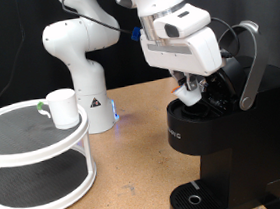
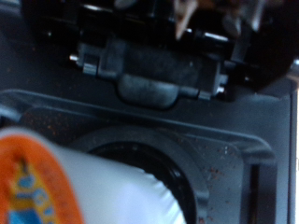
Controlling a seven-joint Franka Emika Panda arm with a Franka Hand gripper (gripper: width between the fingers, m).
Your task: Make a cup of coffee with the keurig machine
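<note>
I need to let go of the white pod, now just beside the round opening, with my gripper in the round opening of the keurig machine's brew chamber (image 1: 194, 105) (image 2: 136, 189).
The keurig machine (image 1: 219, 141) stands at the exterior view's right, its lid and silver-grey handle (image 1: 249, 68) raised. My gripper (image 1: 191, 91) hangs over the open brew chamber, shut on a small white pod (image 1: 187, 96). In the wrist view the pod (image 2: 65, 182) is close and blurred, with an orange foil lid, just beside the round chamber opening (image 2: 149, 163). My fingers do not show clearly there. The white cup (image 1: 62, 108) stands on the top tier of a round stand at the exterior view's left, far from the gripper.
The white two-tier round stand (image 1: 37, 181) takes up the exterior view's lower left. The arm's white base (image 1: 81, 70) stands behind it on the wooden table. The machine's round drip base (image 1: 195, 197) has nothing on it.
</note>
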